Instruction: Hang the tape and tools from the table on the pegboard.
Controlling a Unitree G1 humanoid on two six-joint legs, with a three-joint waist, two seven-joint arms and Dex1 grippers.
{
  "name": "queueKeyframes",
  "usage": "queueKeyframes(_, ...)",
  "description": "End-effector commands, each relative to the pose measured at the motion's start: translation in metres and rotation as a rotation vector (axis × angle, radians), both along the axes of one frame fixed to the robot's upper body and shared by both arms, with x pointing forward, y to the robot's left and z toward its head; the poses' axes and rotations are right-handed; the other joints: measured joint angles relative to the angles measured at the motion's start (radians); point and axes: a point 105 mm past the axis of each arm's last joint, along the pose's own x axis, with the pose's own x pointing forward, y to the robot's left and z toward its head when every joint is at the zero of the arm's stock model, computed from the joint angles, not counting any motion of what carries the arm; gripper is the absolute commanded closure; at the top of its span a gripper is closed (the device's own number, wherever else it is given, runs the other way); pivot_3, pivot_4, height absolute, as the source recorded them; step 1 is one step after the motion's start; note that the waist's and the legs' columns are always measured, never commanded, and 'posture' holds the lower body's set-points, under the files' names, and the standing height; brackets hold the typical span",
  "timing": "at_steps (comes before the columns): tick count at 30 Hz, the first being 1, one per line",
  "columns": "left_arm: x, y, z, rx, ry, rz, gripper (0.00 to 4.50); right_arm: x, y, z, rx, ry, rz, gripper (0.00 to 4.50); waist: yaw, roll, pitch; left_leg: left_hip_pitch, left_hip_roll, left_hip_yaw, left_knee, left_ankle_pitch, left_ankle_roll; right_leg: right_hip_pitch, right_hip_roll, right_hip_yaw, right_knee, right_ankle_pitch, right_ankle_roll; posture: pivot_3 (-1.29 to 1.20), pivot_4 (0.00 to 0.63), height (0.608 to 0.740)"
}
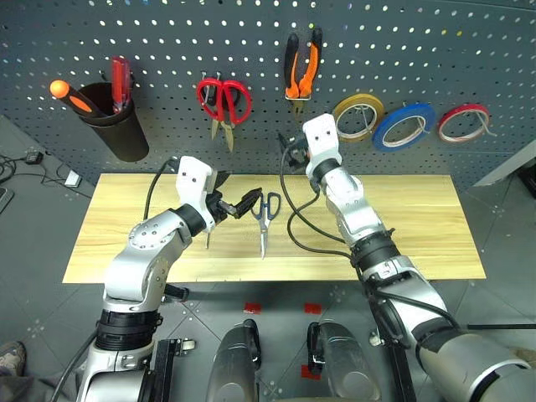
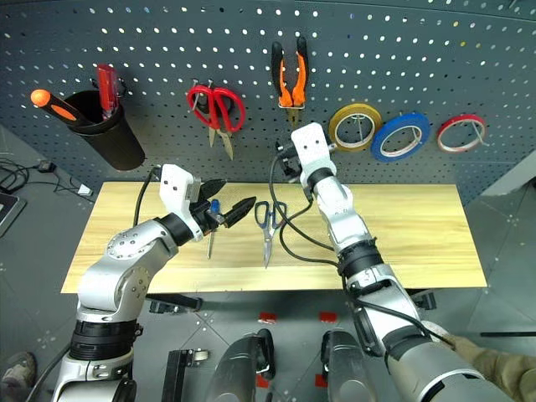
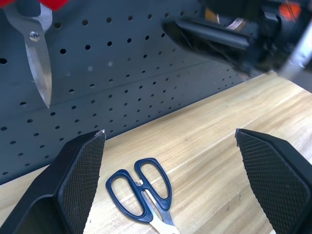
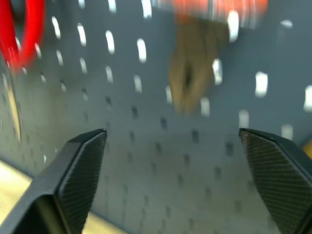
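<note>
I will next use my left gripper to grab the dark blue scissors on the table by the screw joint of the blades (image 1: 264, 230), just below the handles.
Orange-and-black pliers (image 1: 301, 65) hang on the pegboard (image 1: 167, 42), and the blue tape (image 1: 404, 126) hangs to their right. My right gripper (image 4: 171, 132) is open just below the pliers' jaws (image 4: 192, 73), facing the board, with nothing between its fingers. Dark blue scissors (image 1: 265, 213) lie shut on the table (image 1: 419, 226), blades toward the front edge. The thin blue-handled screwdriver (image 2: 214, 208) lies to their left. My left gripper (image 2: 237, 194) hovers open above the table between screwdriver and scissors, and the scissors (image 3: 144, 187) show below its fingers.
Red-handled scissors (image 1: 224, 100) hang left of the pliers. Yellow tape (image 1: 358, 115) and red tape (image 1: 463, 121) flank the blue ring. A black cup (image 1: 113, 117) with orange and red screwdrivers hangs at the board's left. Black cables (image 1: 297, 226) loop from my right arm over the table.
</note>
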Motion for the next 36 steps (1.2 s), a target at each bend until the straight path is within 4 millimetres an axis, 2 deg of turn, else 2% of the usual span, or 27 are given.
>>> queueKeyframes(1, 0.000, 0.004, -0.002, -0.017, 0.009, 0.043, 0.00, -0.014, 0.002, 0.029, 0.033, -0.072, 0.059, 0.02, -0.003, 0.000, 0.000, 0.000, 0.000, 0.000, 0.000, 0.000, 0.000, 0.000, 0.000, 0.000, 0.000, 0.000, 0.000, -0.12, 0.306, 0.740)
queueKeyframes(3, -0.002, 0.001, -0.008, -0.020, 0.051, 0.036, 0.00, -0.026, 0.005, 0.024, 0.031, -0.043, 0.138, 0.02, -0.002, 0.000, 0.000, 0.000, 0.001, 0.000, -0.001, 0.000, 0.000, 0.000, 0.000, -0.001, 0.000, 0.000, 0.000, -0.12, 0.306, 0.740)
queueKeyframes(9, 0.008, 0.005, -0.066, 0.123, 0.278, 0.247, 0.00, -0.103, 0.013, -0.022, -0.045, 0.218, 0.559, 0.02, 0.008, 0.000, 0.000, 0.000, -0.001, -0.001, -0.001, -0.001, 0.002, 0.001, 0.000, -0.001, -0.002, 0.000, 0.000, -0.12, 0.311, 0.740)
queueKeyframes(11, 0.010, -0.003, -0.073, 0.126, 0.294, 0.271, 0.00, -0.122, 0.007, -0.037, -0.093, 0.294, 0.614, 0.02, 0.010, 0.000, 0.000, -0.001, -0.001, -0.001, 0.000, -0.002, 0.003, 0.001, 0.000, 0.000, -0.003, 0.000, 0.000, -0.12, 0.311, 0.740)
queueKeyframes(14, 0.015, -0.016, -0.086, 0.091, 0.344, 0.318, 0.00, -0.138, -0.007, -0.061, -0.152, 0.389, 0.616, 0.02, 0.017, -0.001, 0.000, -0.001, -0.001, -0.002, 0.001, -0.003, 0.004, 0.002, -0.001, -0.002, -0.003, 0.000, 0.000, -0.13, 0.314, 0.740)
queueKeyframes(16, 0.018, -0.028, -0.095, 0.092, 0.377, 0.316, 0.00, -0.146, -0.010, -0.067, -0.160, 0.419, 0.619, 0.02, 0.020, -0.001, 0.000, 0.000, -0.001, -0.002, 0.001, -0.003, 0.005, 0.002, -0.001, -0.002, -0.002, 0.000, 0.000, -0.14, 0.312, 0.740)
queueKeyframes(21, 0.030, -0.041, -0.107, 0.115, 0.411, 0.355, 0.00, -0.154, -0.010, -0.073, -0.166, 0.448, 0.615, 0.02, 0.011, -0.001, 0.000, 0.000, -0.001, -0.001, 0.001, -0.002, 0.004, 0.001, 0.000, -0.001, -0.001, 0.000, 0.000, -0.15, 0.312, 0.740)
queueKeyframes(27, 0.038, -0.045, -0.134, 0.181, 0.530, 0.416, 0.00, -0.154, -0.010, -0.073, -0.154, 0.457, 0.605, 0.02, 0.010, -0.002, 0.000, 0.000, -0.001, -0.001, 0.001, -0.002, 0.004, 0.001, 0.000, -0.001, -0.003, 0.000, 0.001, -0.16, 0.311, 0.740)
queueKeyframes(33, 0.038, -0.056, -0.151, 0.207, 0.601, 0.356, 0.00, -0.154, -0.009, -0.070, -0.136, 0.462, 0.609, 0.02, 0.010, -0.002, 0.000, 0.000, -0.001, -0.001, 0.000, -0.002, 0.004, 0.002, 0.000, -0.001, -0.004, 0.000, 0.001, -0.17, 0.315, 0.740)
queueKeyframes(36, 0.037, -0.059, -0.155, 0.225, 0.597, 0.327, 0.61, -0.154, -0.010, -0.068, -0.111, 0.470, 0.610, 0.00, 0.010, -0.002, -0.001, 0.000, -0.001, -0.001, 0.000, -0.002, 0.004, 0.002, 0.000, -0.001, -0.004, 0.000, 0.001, -0.18, 0.315, 0.740)
